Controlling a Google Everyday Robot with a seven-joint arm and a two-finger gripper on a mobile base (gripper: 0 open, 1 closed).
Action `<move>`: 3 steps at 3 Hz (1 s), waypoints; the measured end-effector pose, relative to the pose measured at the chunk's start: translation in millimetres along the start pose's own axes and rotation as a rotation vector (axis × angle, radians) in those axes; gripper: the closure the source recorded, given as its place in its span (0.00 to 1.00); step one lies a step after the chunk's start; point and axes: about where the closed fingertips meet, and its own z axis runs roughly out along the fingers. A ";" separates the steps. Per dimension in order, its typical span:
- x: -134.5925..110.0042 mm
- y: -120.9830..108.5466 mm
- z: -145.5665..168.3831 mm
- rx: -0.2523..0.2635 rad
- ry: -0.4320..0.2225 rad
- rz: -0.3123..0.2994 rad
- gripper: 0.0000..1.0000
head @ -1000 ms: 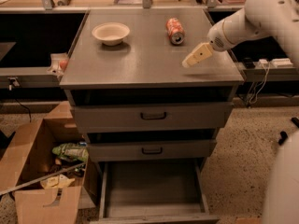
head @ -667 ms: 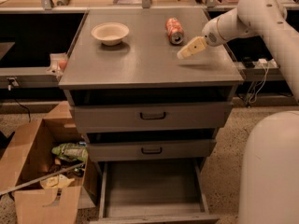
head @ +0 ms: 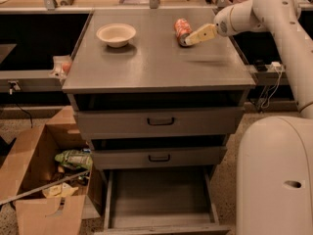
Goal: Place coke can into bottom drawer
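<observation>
Next, I close my gripper on the near end of the coke can [head: 187,39], so the can's far end still sticks out past my fingers.
The coke can [head: 182,29] lies on its side at the back right of the grey cabinet top [head: 156,62]. It is red-orange with white markings. My gripper [head: 191,39] reaches in from the right on a white arm, and its cream fingers touch the can's near end. The bottom drawer [head: 161,199] is pulled open below the two upper drawers, a shallow grey tray with nothing in it.
A white bowl [head: 116,35] stands at the back left of the cabinet top. An open cardboard box [head: 44,185] with rubbish sits on the floor at the left. My white upper arm [head: 276,175] fills the lower right. A workbench runs along the back.
My gripper has moved left and toward the back of the cabinet top, from a spot right of the can to touching the can's near end. The can and bowl have not moved.
</observation>
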 end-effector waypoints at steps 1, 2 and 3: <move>0.4 0.4 0.4 -0.001 0.001 0.000 0.00; -10.1 4.4 23.3 0.049 0.016 0.009 0.00; -12.9 5.0 42.5 0.139 0.027 0.062 0.00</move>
